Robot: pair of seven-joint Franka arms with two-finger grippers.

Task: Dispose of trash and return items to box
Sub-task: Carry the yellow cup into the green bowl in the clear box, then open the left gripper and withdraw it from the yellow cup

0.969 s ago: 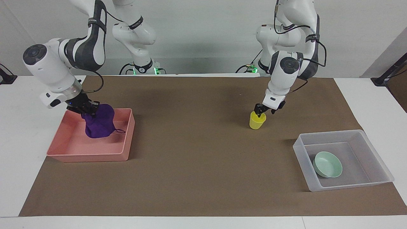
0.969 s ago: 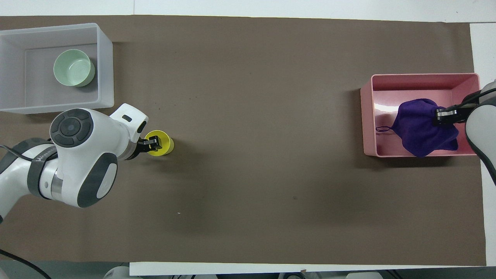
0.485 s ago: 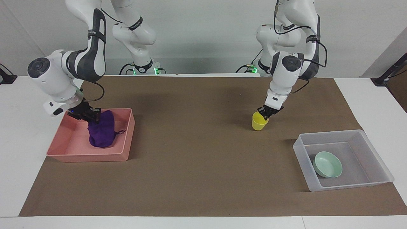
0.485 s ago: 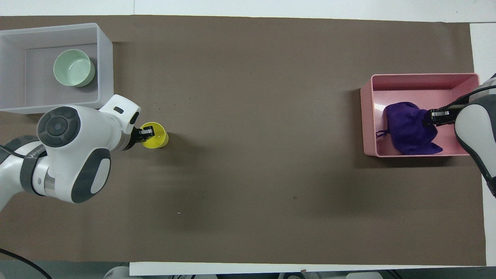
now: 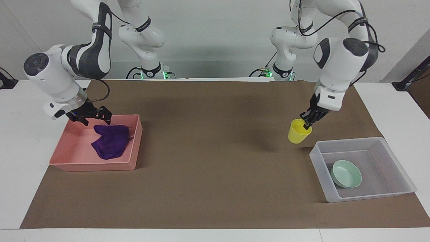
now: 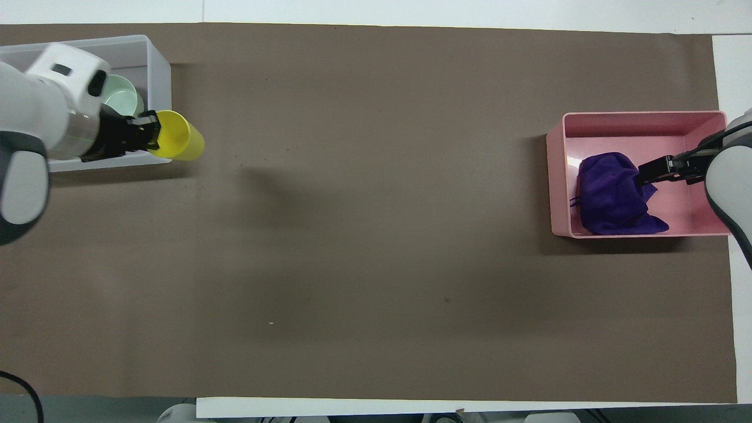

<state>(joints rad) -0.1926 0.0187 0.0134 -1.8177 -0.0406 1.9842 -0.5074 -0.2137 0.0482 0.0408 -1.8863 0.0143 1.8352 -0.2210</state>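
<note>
My left gripper is going to let the yellow cup go in the mint-green bowl (image 6: 107, 108) that sits inside the clear bin. The cup is tilted in the air over the mat.
My left gripper (image 5: 306, 125) is shut on the rim of the yellow cup (image 5: 298, 131) and holds it tilted in the air over the mat, beside the corner of the clear bin (image 5: 349, 141). The overhead view shows this gripper (image 6: 145, 130) and the cup (image 6: 177, 137) over the bin's wall (image 6: 160, 70). The mint-green bowl (image 5: 346, 173) sits in the bin and is partly covered by the arm in the overhead view (image 6: 128, 94). The purple rag (image 5: 110, 144) lies loose in the pink tray (image 5: 94, 166). My right gripper (image 5: 90, 117) is open just above it.
A brown mat (image 5: 208, 161) covers the table between the pink tray at the right arm's end and the clear bin at the left arm's end. The overhead view shows the pink tray (image 6: 640, 116), the rag (image 6: 608, 191) and the right gripper (image 6: 646, 175).
The left gripper lifted the yellow cup off the mat and carried it toward the clear bin. The right gripper opened and let go of the rag, which now lies crumpled in the pink tray.
</note>
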